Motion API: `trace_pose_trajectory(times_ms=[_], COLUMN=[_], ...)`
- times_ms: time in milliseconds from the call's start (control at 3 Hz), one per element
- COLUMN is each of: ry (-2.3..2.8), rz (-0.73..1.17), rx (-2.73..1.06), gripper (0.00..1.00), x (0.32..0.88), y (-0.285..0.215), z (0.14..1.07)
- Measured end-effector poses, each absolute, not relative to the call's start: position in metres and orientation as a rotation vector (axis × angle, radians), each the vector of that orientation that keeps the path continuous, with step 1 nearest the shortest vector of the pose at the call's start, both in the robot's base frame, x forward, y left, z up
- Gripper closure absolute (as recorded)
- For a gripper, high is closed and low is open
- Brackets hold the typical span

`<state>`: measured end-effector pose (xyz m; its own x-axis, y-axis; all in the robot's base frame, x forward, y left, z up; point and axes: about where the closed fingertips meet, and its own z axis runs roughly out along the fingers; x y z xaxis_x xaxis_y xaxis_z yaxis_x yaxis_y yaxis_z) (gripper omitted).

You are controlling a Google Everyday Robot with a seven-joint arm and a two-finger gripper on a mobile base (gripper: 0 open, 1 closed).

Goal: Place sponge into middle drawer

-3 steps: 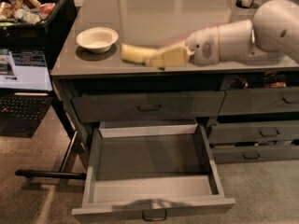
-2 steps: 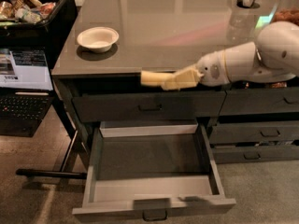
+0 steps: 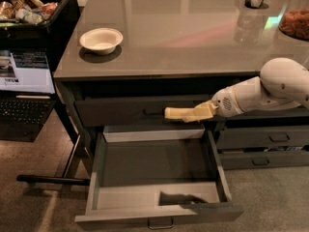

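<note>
My gripper is to let go of the sponge on the centre of the middle drawer's grey bottom point(image 3: 160, 181), straight behind the drawer's handle.
My gripper point(image 3: 193, 113) reaches in from the right on a white arm and is shut on a pale yellow sponge. It is in the air in front of the top drawer's face, above the back of the open middle drawer point(image 3: 154, 170). The middle drawer is pulled far out; its grey interior shows nothing inside, and a small metal handle sits on its front.
A white bowl point(image 3: 101, 39) stands on the counter point(image 3: 193, 33) at the left. A jar and a glass stand at the counter's far right. A second stack of drawers point(image 3: 265, 144) is on the right. A laptop point(image 3: 24, 86) and a bin of snacks point(image 3: 29, 6) are at the left.
The gripper has moved off the counter top, down past its front edge, and is now over the open middle drawer.
</note>
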<state>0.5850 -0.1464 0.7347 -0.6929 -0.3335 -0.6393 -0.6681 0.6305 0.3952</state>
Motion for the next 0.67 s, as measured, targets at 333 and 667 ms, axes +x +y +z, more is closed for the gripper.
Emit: trace_pose_trajectory(times_ms=[333,667], ry=[2.335,2.34], rz=[0.857,0.813], rx=[-0.785,-0.833], gripper=[1.0,1.0], x=[0.585,0.585], y=[-0.146,-0.136], z=[0.735,0.728])
